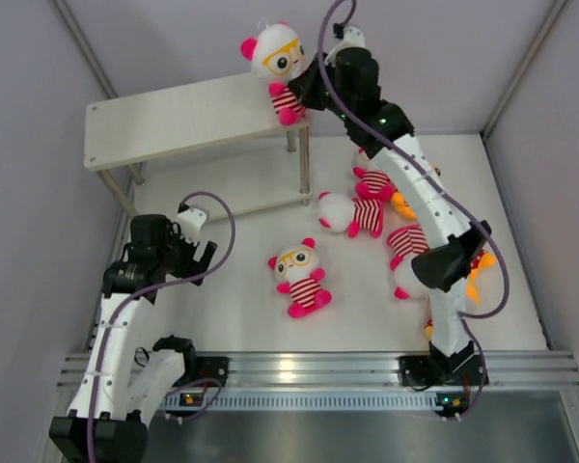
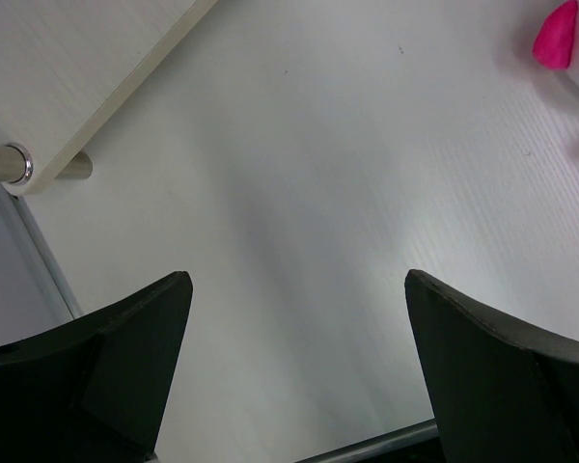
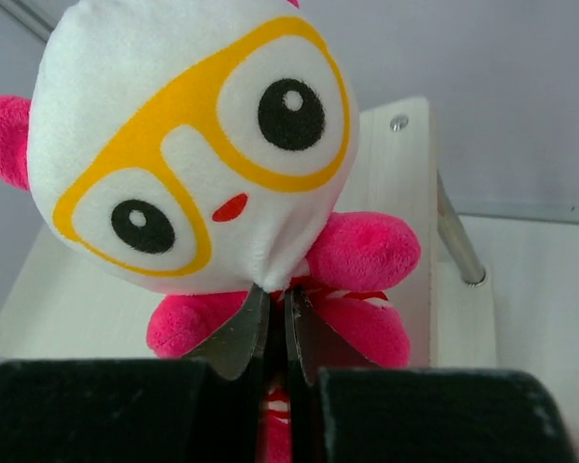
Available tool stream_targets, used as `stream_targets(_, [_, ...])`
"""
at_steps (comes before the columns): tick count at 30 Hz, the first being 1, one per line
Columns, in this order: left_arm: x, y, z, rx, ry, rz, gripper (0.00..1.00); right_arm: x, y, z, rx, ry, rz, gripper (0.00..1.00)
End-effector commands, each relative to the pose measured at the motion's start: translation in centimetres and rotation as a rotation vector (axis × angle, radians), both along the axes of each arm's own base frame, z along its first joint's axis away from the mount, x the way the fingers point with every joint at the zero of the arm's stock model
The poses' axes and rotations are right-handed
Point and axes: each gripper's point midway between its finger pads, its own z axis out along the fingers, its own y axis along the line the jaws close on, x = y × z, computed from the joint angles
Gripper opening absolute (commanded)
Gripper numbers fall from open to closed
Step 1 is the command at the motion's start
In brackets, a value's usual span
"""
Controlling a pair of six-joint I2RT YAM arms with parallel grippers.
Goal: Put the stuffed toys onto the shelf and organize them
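Note:
My right gripper will open, take its pink foot (image 1: 288, 117) and turn the toy straight, because the toy leans crooked over the shelf's end with that gripper under its head.
My right gripper (image 1: 309, 92) (image 3: 277, 294) is shut on the striped body of a stuffed toy (image 1: 278, 60) (image 3: 193, 145), just under its white head with yellow glasses. The toy is upright over the right end of the shelf's top board (image 1: 183, 121) (image 3: 396, 174); I cannot tell whether its pink feet touch the board. My left gripper (image 1: 198, 256) (image 2: 297, 280) stands open over bare table in front of the shelf, nothing between its fingers. A second such toy (image 1: 302, 277) lies face up mid-table, with a pink tip (image 2: 557, 37) showing in the left wrist view.
More striped toys lie by the right arm: one on its side (image 1: 352, 212), one behind it (image 1: 372, 178), one partly under the arm (image 1: 405, 256). Orange plush (image 1: 402, 204) (image 1: 478, 270) peek out beside the arm. The shelf's lower board (image 2: 77, 68) and its metal leg (image 2: 10, 162) are close to the left gripper.

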Motion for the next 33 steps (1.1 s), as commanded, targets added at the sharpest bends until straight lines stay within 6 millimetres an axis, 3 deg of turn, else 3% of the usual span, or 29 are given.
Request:
stream_targets(1, [0.2,-0.3,0.6,-0.015,-0.015,-0.009,0.98,-1.9,2.3,6.2,0.181,-0.116,0.04,0.0])
stream_targets(8, [0.1,-0.4,0.6,-0.016,-0.019,-0.018,0.98,-1.1,3.9,2.1,0.148,-0.02,-0.009,0.0])
stream_targets(13, [0.1,-0.5,0.7,-0.017,-0.021,-0.022,0.98,-1.5,4.8,1.1,0.142,0.002,-0.001,0.0])
stream_targets(17, [0.1,-0.4,0.6,-0.016,-0.02,-0.02,0.98,-1.4,5.1,0.3,0.126,0.015,-0.008,0.18])
stream_targets(18, [0.1,-0.4,0.6,-0.016,-0.02,-0.023,0.98,-1.5,4.9,0.6,0.13,0.01,-0.009,0.31])
stream_targets(21, [0.0,-0.4,0.4,-0.014,-0.016,-0.023,0.98,-1.6,4.7,0.8,0.125,0.002,-0.012,0.53])
stream_targets(29, [-0.1,-0.6,0.4,-0.018,-0.016,-0.035,0.98,-2.3,4.1,2.0,0.115,-0.034,-0.012,0.64])
stream_targets(33, [0.0,-0.7,0.6,-0.023,-0.022,-0.04,0.98,-4.2,3.0,5.8,0.142,-0.116,-0.016,0.72])
